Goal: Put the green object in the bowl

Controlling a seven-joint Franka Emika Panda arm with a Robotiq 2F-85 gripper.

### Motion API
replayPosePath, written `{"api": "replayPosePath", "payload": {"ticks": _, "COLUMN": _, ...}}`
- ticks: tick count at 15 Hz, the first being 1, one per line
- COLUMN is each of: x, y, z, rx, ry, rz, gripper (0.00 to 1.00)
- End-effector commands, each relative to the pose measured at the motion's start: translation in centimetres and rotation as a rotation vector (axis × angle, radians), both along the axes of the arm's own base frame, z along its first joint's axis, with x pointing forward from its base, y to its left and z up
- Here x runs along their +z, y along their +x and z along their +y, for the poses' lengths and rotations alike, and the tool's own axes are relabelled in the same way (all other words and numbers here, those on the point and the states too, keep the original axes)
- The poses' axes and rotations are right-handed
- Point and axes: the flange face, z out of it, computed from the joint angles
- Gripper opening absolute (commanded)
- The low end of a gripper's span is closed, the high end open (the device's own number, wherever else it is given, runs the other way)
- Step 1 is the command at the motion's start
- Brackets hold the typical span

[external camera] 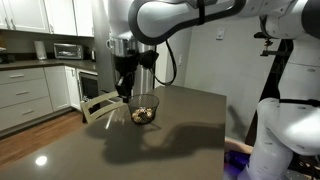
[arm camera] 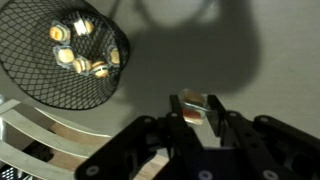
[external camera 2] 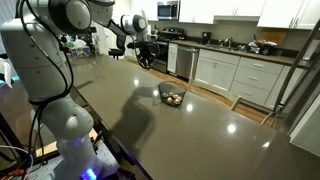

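Note:
The pale and orange object, still beside the bowl over bare table, will be released by my gripper among the small pale and orange pieces inside the mesh bowl [external camera: 143, 115] [arm camera: 90, 48].
The bowl is a round, deep, see-through bowl of dark wire mesh [arm camera: 22, 78] with several small pale and orange pieces inside. It stands on the dark table in both exterior views [external camera: 144, 113] [external camera 2: 172, 96]. My gripper [arm camera: 197, 110] is shut on the pale and orange object [arm camera: 194, 99], a tiny pale yellowish lump with an orange tint, pinched between the fingertips. In the wrist view the gripper is beside the bowl, over bare table, not above its opening. In an exterior view the gripper [external camera: 125, 88] hangs just above and beside the bowl.
A white slatted chair back [external camera: 98, 104] stands at the table edge close to the bowl; it also shows in the wrist view [arm camera: 40, 135]. Kitchen cabinets [external camera 2: 240, 75] lie beyond the table. The dark tabletop [external camera: 190, 125] stretches away from the bowl.

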Motion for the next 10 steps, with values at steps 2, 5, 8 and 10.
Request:
{"api": "replayPosePath", "payload": {"ticks": 2, "x": -0.4, "y": 2.4, "z": -4.6, "rx": -0.125, "ry": -0.068, "rz": -0.057, "gripper": 0.12}}
{"api": "replayPosePath", "payload": {"ticks": 5, "x": -0.9, "y": 3.4, "z": -7.2, "rx": -0.224, "ry": -0.091, "rz": -0.075, "gripper": 0.11}}
{"api": "replayPosePath", "payload": {"ticks": 8, "x": -1.3, "y": 3.7, "z": -9.5, "rx": -0.338, "ry": -0.108, "rz": -0.073, "gripper": 0.11}}
{"api": "replayPosePath", "payload": {"ticks": 10, "x": -1.6, "y": 3.8, "z": -10.9, "rx": -0.413, "ry": -0.118, "rz": -0.071, "gripper": 0.11}}
